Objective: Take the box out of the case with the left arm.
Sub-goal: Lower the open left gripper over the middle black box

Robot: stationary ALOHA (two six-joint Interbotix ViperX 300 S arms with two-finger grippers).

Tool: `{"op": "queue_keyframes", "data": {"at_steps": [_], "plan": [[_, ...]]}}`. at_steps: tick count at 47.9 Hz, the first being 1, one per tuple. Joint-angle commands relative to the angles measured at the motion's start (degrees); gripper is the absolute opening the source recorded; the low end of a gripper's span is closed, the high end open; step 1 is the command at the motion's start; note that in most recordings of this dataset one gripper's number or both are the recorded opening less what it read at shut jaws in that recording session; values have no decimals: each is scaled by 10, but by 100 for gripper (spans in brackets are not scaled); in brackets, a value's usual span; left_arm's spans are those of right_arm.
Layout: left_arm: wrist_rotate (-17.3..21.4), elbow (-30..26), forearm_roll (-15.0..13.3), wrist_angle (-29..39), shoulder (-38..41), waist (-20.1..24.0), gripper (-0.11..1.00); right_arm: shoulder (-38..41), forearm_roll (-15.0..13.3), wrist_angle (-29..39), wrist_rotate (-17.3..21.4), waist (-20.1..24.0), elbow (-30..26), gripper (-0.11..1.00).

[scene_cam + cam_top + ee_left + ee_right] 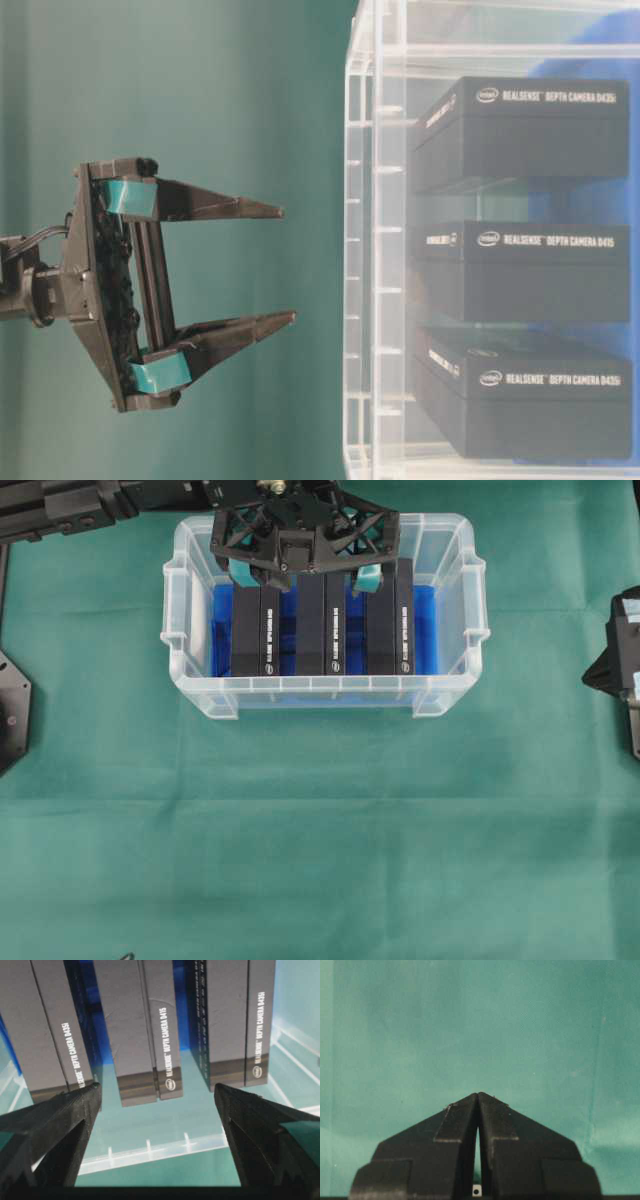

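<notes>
The long sides [320, 617] [139, 1019] of the middle box will be gripped by my left gripper about halfway along, by the far end of the box's white print.
The clear case [320, 687] stands on the green cloth with a blue lining and three black boxes side by side in it. My left gripper [305, 578] hovers open over the case's far end, its teal pads [368, 578] either side of the middle box [322, 625]. In the table-level view the left gripper [287, 264] is outside the case [375, 250], pointing into its mouth and touching nothing. In the left wrist view the middle box [135, 1025] lies between the wide-apart fingers [65, 1110]. My right gripper [478, 1094] is shut and empty over the cloth.
The left box [255, 630] and right box [390, 625] flank the middle one with narrow blue gaps between them. The case's near rim [150, 1152] runs below the fingertips. The right arm [620, 670] rests at the right edge of the cloth.
</notes>
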Motion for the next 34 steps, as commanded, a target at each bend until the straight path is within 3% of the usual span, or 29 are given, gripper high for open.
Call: {"op": "queue_keyframes", "data": {"at_steps": [1, 34], "plan": [[0, -14, 3, -3, -7, 0, 97, 3, -1, -2, 2, -1, -15, 7], [1, -6, 3, -3, 4, 2, 96, 2, -1, -2, 3, -1, -15, 7]]}}
